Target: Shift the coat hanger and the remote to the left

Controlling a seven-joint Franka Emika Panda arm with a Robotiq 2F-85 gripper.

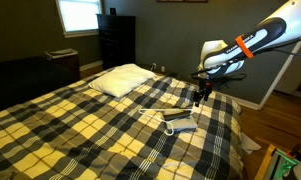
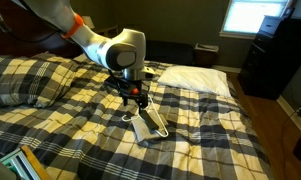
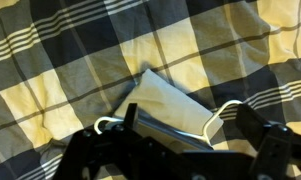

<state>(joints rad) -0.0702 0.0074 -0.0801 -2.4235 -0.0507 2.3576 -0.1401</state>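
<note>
My gripper needs to move next to the remote's body [image 1: 178,115] beside the coat hanger and close on it.
The thin white coat hanger [image 2: 158,128] lies flat on the plaid bed, and it also shows in an exterior view [image 1: 177,115]. A pale grey rectangular object [image 2: 144,127] lies against it, partly inside the loop. My gripper [image 2: 133,98] hangs open well above the hanger, also seen in an exterior view [image 1: 200,96]. In the wrist view the open fingers [image 3: 187,128] straddle the hanger's wire [image 3: 218,112], with the pale grey rectangular object [image 3: 165,98] under it. Nothing is held.
A white pillow [image 1: 125,80] lies on the bed, also in an exterior view [image 2: 195,78]. A dark dresser [image 1: 115,40] stands by the window. The plaid blanket [image 1: 80,130] covers the whole bed.
</note>
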